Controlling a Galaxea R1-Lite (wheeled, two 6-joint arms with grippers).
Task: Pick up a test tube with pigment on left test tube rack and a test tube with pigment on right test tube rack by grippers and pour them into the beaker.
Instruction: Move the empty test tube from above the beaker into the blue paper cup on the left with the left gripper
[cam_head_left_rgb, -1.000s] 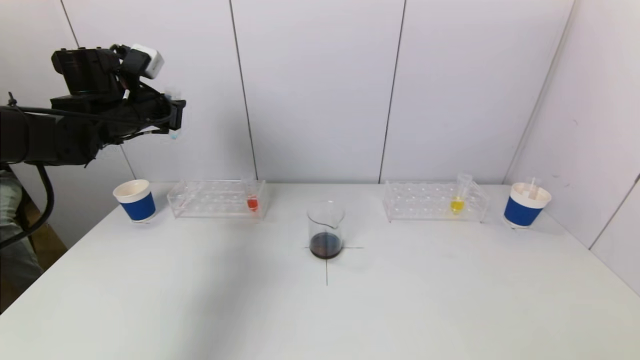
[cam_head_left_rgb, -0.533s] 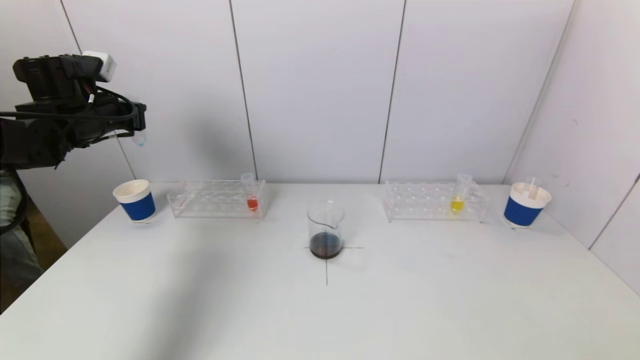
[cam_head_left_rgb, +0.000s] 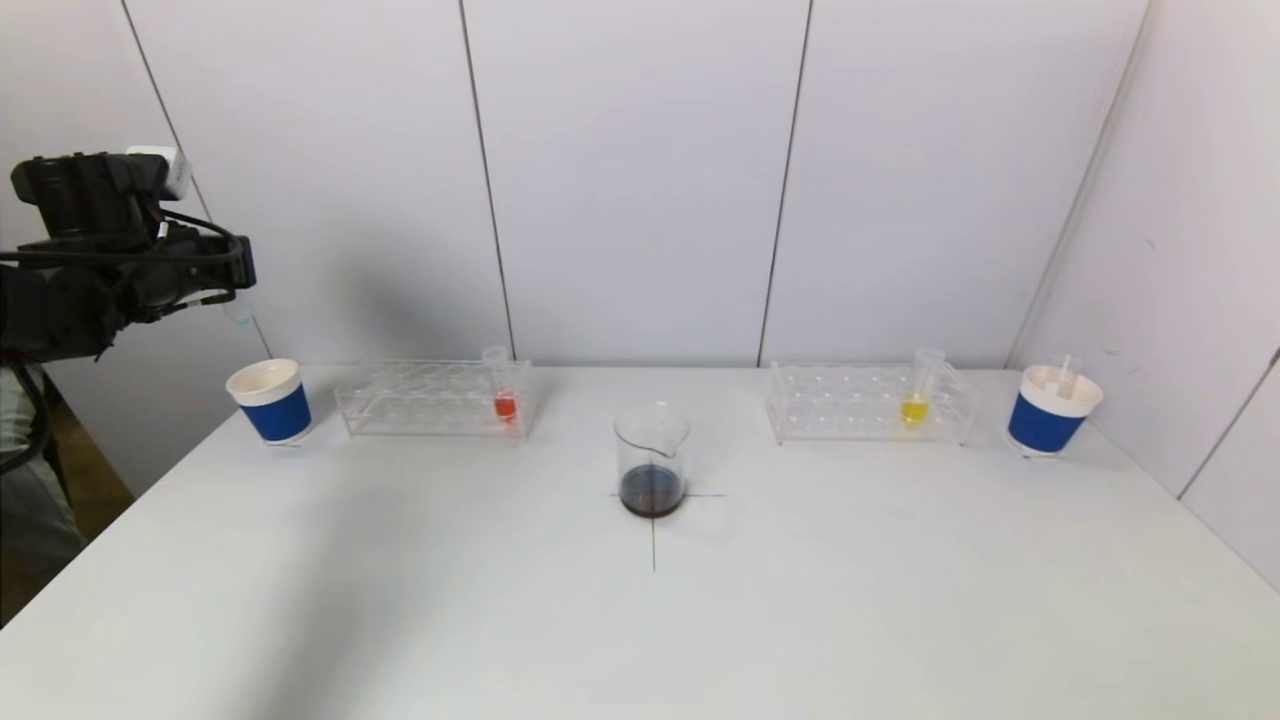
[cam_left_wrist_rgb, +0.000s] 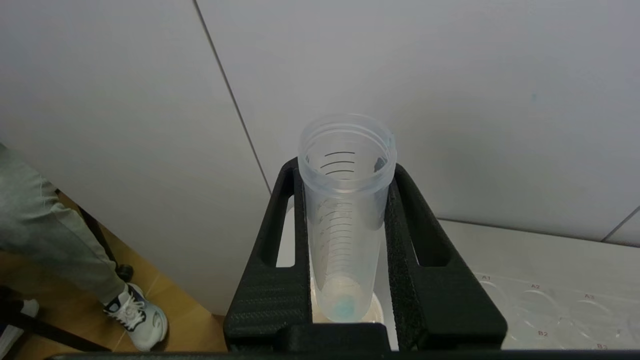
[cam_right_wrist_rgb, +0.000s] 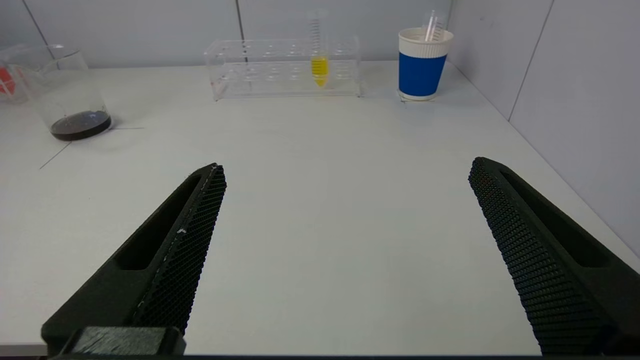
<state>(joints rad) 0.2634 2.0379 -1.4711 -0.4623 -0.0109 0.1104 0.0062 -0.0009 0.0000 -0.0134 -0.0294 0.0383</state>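
Note:
Next, I release the near-empty test tube with my left gripper inside the blue cup (cam_head_left_rgb: 265, 380) (cam_left_wrist_rgb: 346, 297) next to the rack that holds red pigment.
My left gripper (cam_head_left_rgb: 235, 270) is high at the far left, above the left blue cup (cam_head_left_rgb: 270, 399), shut on a near-empty clear test tube (cam_left_wrist_rgb: 345, 220) with a blue trace at its tip (cam_head_left_rgb: 240, 312). The left rack (cam_head_left_rgb: 435, 398) holds a tube with red pigment (cam_head_left_rgb: 505, 400). The right rack (cam_head_left_rgb: 868, 403) holds a tube with yellow pigment (cam_head_left_rgb: 915, 400), also in the right wrist view (cam_right_wrist_rgb: 319, 60). The beaker (cam_head_left_rgb: 651, 460) with dark liquid stands at the table's centre. My right gripper (cam_right_wrist_rgb: 345, 175) is open and empty, low over the near table, out of the head view.
A blue cup (cam_head_left_rgb: 1052, 410) at the far right holds an empty tube. White wall panels stand close behind the racks and along the right side. A person's leg and shoe (cam_left_wrist_rgb: 135, 315) show beyond the table's left edge.
My left gripper has carried the near-empty tube leftward and slightly down, from above the left rack's left end to above the left blue cup. Nothing else moved.

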